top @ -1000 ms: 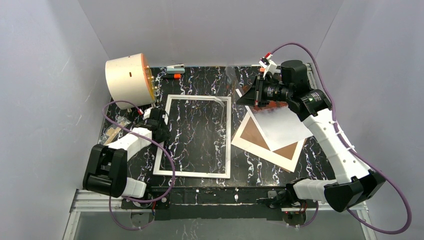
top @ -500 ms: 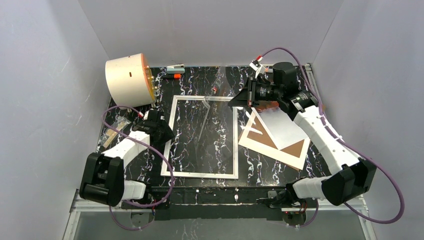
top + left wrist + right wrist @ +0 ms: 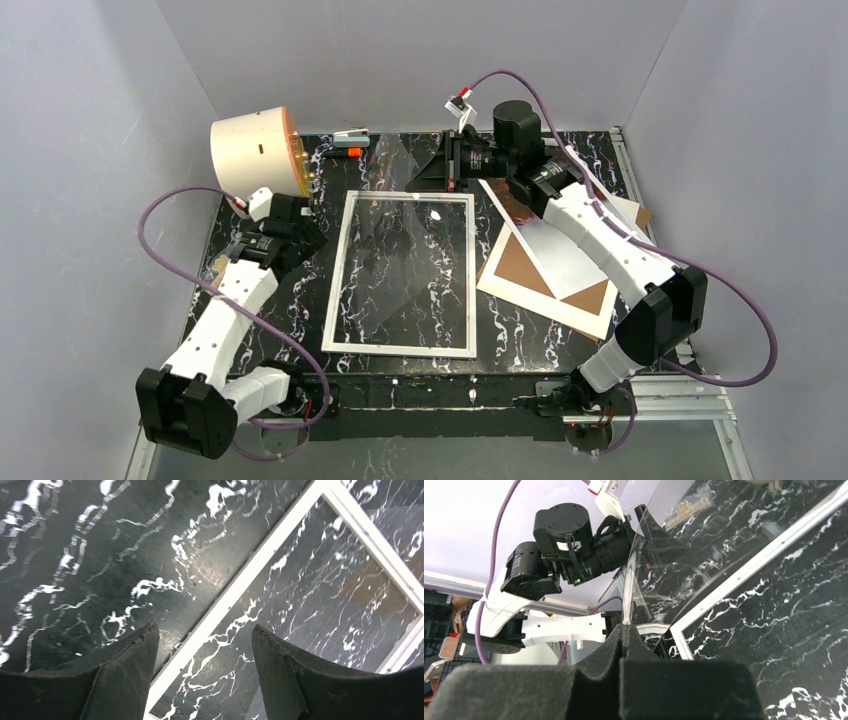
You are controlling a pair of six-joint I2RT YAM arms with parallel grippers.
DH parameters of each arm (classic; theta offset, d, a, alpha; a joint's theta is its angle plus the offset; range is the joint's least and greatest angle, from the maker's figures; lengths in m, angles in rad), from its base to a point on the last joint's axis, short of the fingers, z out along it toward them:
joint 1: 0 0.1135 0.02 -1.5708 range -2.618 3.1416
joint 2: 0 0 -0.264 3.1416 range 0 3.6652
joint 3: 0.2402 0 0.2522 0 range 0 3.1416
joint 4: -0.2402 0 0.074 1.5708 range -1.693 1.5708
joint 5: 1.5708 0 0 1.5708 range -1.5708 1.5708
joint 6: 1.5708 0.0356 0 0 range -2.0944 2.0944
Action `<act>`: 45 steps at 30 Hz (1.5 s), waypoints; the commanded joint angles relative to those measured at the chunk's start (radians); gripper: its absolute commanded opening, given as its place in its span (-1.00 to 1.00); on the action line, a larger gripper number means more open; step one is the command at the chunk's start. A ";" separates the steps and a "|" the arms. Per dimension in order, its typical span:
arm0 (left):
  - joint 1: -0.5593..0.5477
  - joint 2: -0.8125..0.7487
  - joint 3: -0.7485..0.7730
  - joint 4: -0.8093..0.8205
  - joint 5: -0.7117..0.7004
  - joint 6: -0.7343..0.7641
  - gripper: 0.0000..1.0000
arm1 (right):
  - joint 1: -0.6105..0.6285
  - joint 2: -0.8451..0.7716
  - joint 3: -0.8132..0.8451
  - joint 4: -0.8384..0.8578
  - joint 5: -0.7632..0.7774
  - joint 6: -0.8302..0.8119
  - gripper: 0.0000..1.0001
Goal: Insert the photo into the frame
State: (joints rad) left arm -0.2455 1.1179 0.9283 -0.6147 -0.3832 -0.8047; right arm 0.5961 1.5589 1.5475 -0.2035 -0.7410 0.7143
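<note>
Next, my right gripper lowers the clear pane it holds tilted at the frame's far end and takes its edge beside the bar (image 3: 471,262) nearest the photo.
The white frame (image 3: 340,270) lies flat in the middle of the black marble table; its bars also show in the left wrist view (image 3: 240,582) and the right wrist view (image 3: 764,555). My right gripper (image 3: 447,170) (image 3: 626,627) is shut on the edge of a clear pane (image 3: 405,170) (image 3: 664,545), held tilted above the frame's far end. My left gripper (image 3: 300,225) (image 3: 202,630) is open and empty, above the frame's left bar. The photo (image 3: 560,250) lies to the right on the mat, its red-orange end (image 3: 515,205) partly under my right arm.
A white mat with a brown board (image 3: 520,275) lies at the right under the photo. A cream cylinder with an orange lid (image 3: 255,160) stands at the back left. A small clip (image 3: 350,135) lies at the back edge, and brown scraps (image 3: 222,265) at the left.
My right gripper has swung left and toward the back with the clear pane. The frame has shifted slightly right. My left gripper has drawn back up and left from the frame's left bar.
</note>
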 commanded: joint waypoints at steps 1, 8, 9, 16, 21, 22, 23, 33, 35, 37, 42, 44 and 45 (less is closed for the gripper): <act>-0.001 -0.070 0.088 -0.179 -0.203 -0.031 0.33 | 0.032 -0.003 0.056 0.112 0.013 0.046 -0.97; -0.001 -0.099 0.092 -0.186 -0.214 -0.025 0.38 | 0.031 -0.071 -0.287 0.247 0.162 0.142 -0.97; -0.001 -0.093 0.083 -0.180 -0.196 -0.025 0.38 | 0.029 -0.079 -0.367 0.288 0.198 0.179 -0.97; -0.001 -0.072 0.010 -0.116 -0.087 0.004 0.38 | 0.009 -0.107 -0.792 0.560 0.405 0.336 -0.97; -0.001 -0.060 -0.036 -0.077 -0.019 0.036 0.41 | -0.006 -0.150 -0.929 0.652 0.489 0.375 -0.97; -0.001 -0.055 -0.044 -0.070 -0.012 0.040 0.42 | -0.007 -0.156 -0.948 0.674 0.488 0.375 -0.97; -0.001 -0.048 -0.052 -0.065 -0.002 0.044 0.44 | -0.009 -0.157 -0.961 0.687 0.484 0.374 -0.89; 0.002 0.041 -0.081 -0.012 0.067 0.096 0.59 | -0.075 -0.064 -0.956 0.789 0.263 0.287 0.06; 0.004 0.054 -0.084 -0.007 0.087 0.107 0.61 | -0.100 -0.019 -0.942 0.804 0.198 0.282 0.08; 0.007 0.069 -0.088 -0.009 0.099 0.115 0.61 | -0.122 0.024 -0.927 0.821 0.139 0.274 0.05; 0.022 0.098 -0.109 -0.019 0.118 0.118 0.56 | -0.140 0.060 -0.932 0.840 0.111 0.255 -0.63; 0.024 0.112 -0.117 -0.025 0.126 0.114 0.44 | -0.144 0.052 -0.956 0.862 0.127 0.254 -0.84; 0.025 0.119 -0.123 -0.025 0.128 0.111 0.38 | -0.145 0.045 -0.971 0.879 0.133 0.256 -0.91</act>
State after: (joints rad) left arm -0.2310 1.2201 0.8314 -0.6136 -0.2729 -0.7025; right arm 0.4572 1.6279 0.5861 0.5610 -0.5797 0.9905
